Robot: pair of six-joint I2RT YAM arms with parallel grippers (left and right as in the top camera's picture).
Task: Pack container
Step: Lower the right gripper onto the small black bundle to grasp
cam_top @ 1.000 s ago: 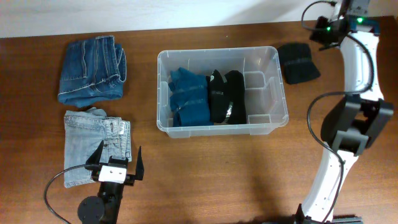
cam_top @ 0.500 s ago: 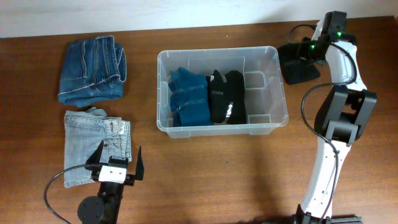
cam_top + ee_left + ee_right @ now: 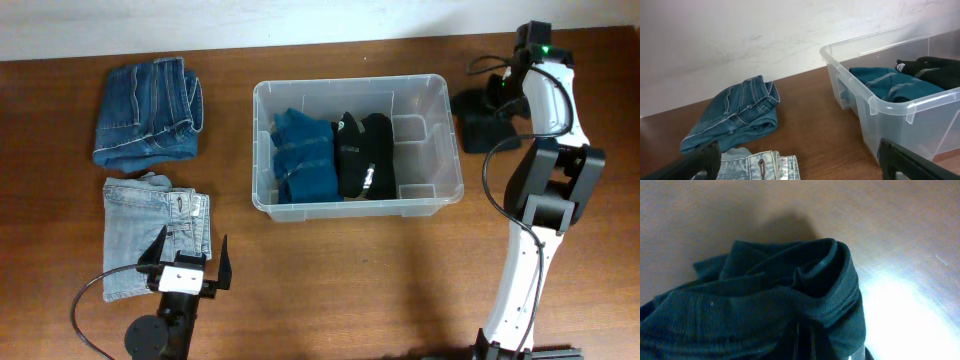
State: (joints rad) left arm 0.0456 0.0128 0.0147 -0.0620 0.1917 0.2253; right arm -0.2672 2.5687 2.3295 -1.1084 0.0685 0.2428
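I have bunched fabric pinched in my right gripper at the far edge of the black folded garment, so next I open it and take the side (image 3: pixel 513 126) facing away from the container before lifting.
The clear plastic container (image 3: pixel 440 95) stands mid-table and holds a folded teal garment (image 3: pixel 303 155) and a black garment (image 3: pixel 362 153). It also shows in the left wrist view (image 3: pixel 890 107). A black folded garment (image 3: pixel 482 128) lies on the table just right of the container. My right gripper (image 3: pixel 505 98) is down on its far edge, and in the right wrist view the bunched fabric (image 3: pixel 790 300) is pinched in the jaws. My left gripper (image 3: pixel 190 256) is open and empty at the front left, next to the light jeans (image 3: pixel 150 225).
Dark blue folded jeans (image 3: pixel 148 110) lie at the back left, and show in the left wrist view (image 3: pixel 735 120). Light blue folded jeans (image 3: pixel 757 165) lie in front of them. A pale wall runs behind the table.
My right gripper came down from the back right corner onto the black garment. The garment has bunched up and shifted slightly toward the front. The left arm has not moved.
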